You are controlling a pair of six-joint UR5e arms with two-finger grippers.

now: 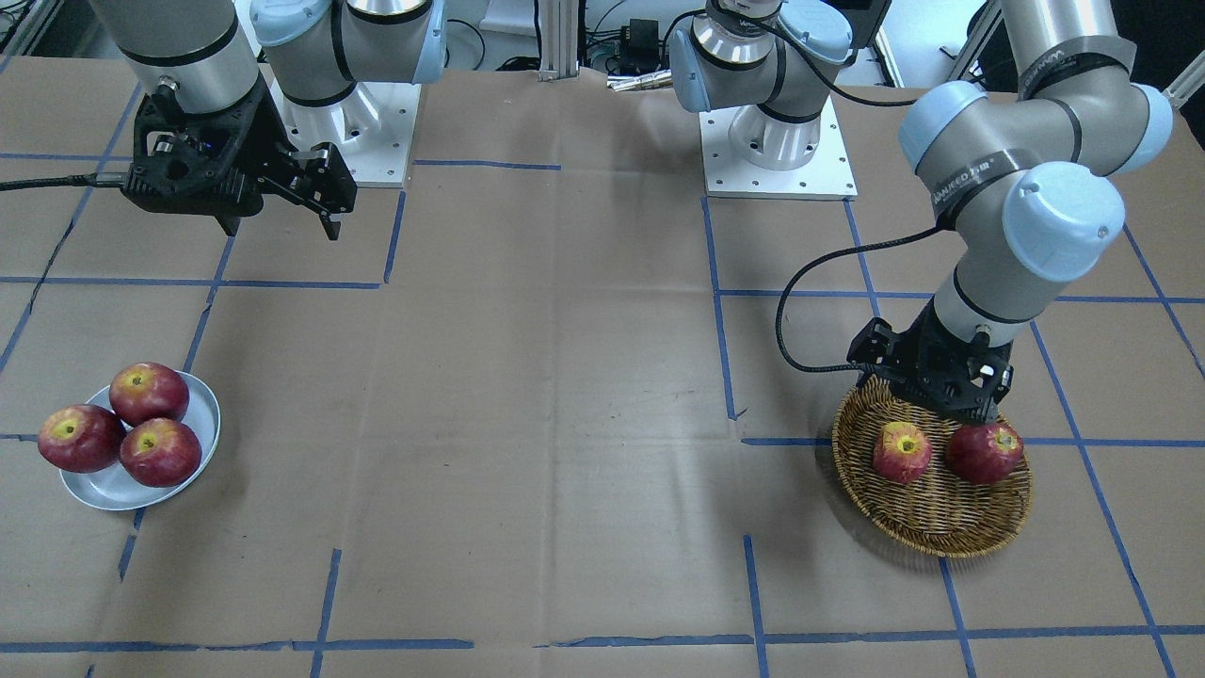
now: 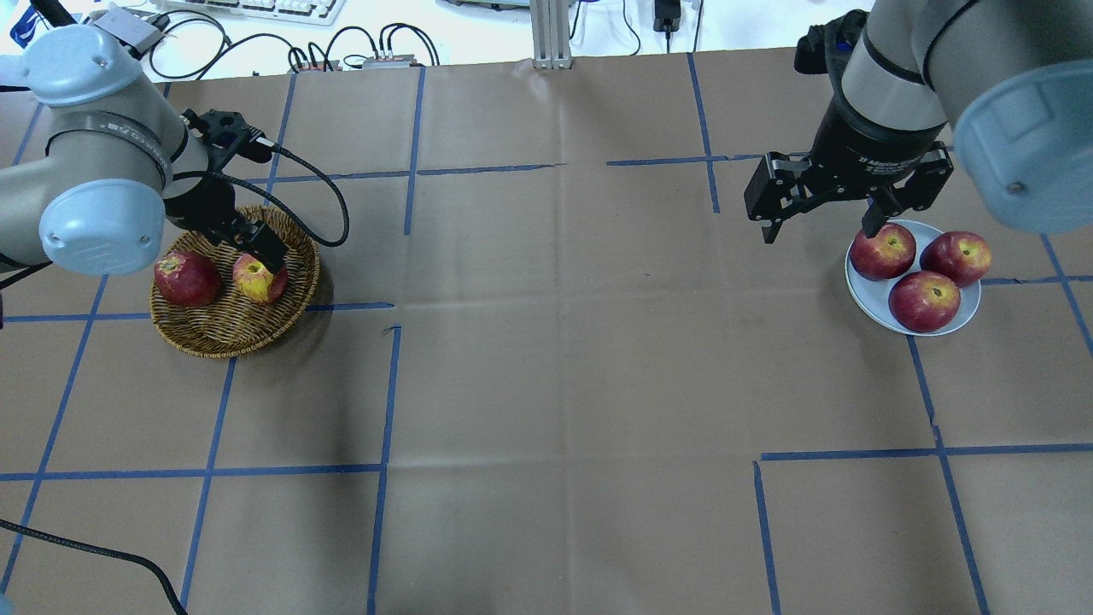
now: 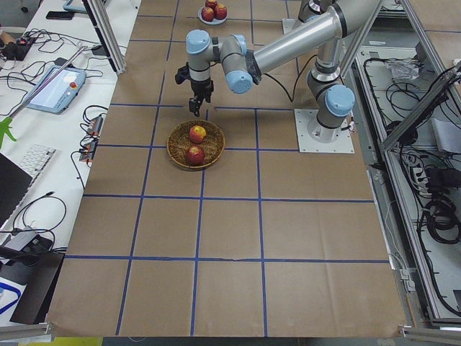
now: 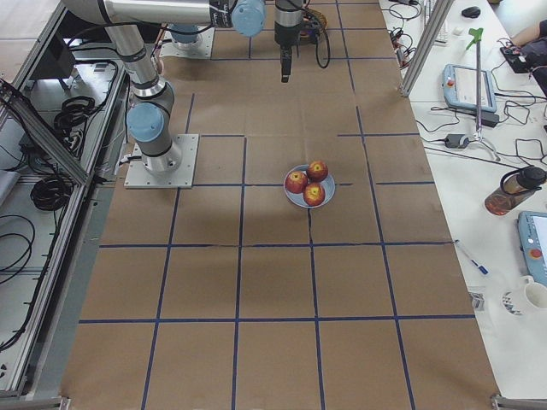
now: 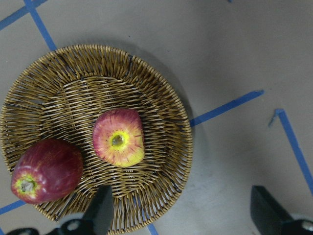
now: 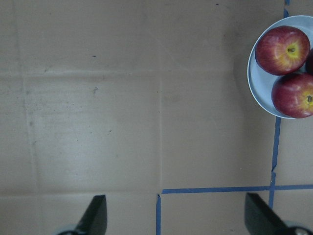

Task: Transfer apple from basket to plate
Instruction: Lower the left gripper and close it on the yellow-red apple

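The robot's left gripper will close around the middle of the lighter apple (image 1: 903, 453) (image 5: 119, 137), which lies next to the darker red apple in the wicker basket.
The wicker basket (image 2: 224, 329) stands at the table's left and holds two apples. The lighter apple (image 2: 259, 280), with a yellow patch round its stem hollow, lies beside a darker red apple (image 2: 186, 278). My left gripper (image 2: 259, 253) hangs open and empty above the basket, over the lighter apple. In the left wrist view the apple (image 5: 119, 137) lies ahead of the wide-apart fingers (image 5: 100, 215), inside the basket (image 5: 181, 147). The pale plate (image 2: 864, 296) sits at the right. My right gripper (image 2: 821, 224) is open and empty, raised beside the plate's left rim.
Three dark red apples (image 2: 925, 299) fill most of the plate (image 1: 104, 485). Blue tape lines cross the brown paper table cover. The two arm bases (image 1: 777, 141) stand at the robot-side edge. Cables and keyboards lie beyond the far edge.
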